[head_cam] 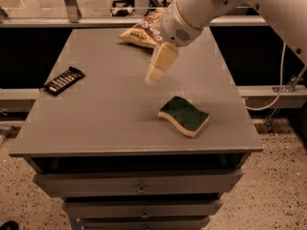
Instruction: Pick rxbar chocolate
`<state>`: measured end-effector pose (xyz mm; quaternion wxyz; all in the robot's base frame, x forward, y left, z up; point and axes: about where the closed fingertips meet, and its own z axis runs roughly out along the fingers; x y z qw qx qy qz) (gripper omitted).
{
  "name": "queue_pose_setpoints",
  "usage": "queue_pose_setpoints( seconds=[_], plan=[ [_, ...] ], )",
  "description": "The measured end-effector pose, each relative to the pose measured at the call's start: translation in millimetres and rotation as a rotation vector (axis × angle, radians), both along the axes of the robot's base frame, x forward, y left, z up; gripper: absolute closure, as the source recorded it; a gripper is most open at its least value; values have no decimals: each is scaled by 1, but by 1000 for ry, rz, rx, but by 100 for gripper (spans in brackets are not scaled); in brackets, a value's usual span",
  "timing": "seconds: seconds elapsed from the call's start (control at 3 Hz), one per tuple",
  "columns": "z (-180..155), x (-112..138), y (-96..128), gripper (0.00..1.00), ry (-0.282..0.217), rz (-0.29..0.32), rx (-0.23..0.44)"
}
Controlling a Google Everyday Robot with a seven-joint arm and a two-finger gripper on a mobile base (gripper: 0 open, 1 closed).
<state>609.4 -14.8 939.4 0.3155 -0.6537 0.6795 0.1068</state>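
Note:
My gripper will move over to the rxbar chocolate next, and then it should close on the bar's end nearer the chip bag point(74, 74).
The rxbar chocolate point(64, 80) is a slim black bar with white lettering. It lies flat at the left edge of the grey table point(110, 114). My gripper point(154, 75) hangs from the white arm over the middle of the table, well to the right of the bar and above the surface. It holds nothing.
A green-and-yellow sponge point(184, 115) lies at the right front of the table. A brown-and-tan chip bag point(144, 31) lies at the back, partly behind my arm. Drawers sit below the table's front edge. A cable hangs at the right.

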Motion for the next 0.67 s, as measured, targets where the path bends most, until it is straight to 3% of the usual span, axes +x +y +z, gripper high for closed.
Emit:
queue_pose_setpoints(
  seconds=[0.67],
  plan=[
    [-4, 4, 14, 0, 33, -31, 49]
  ],
)
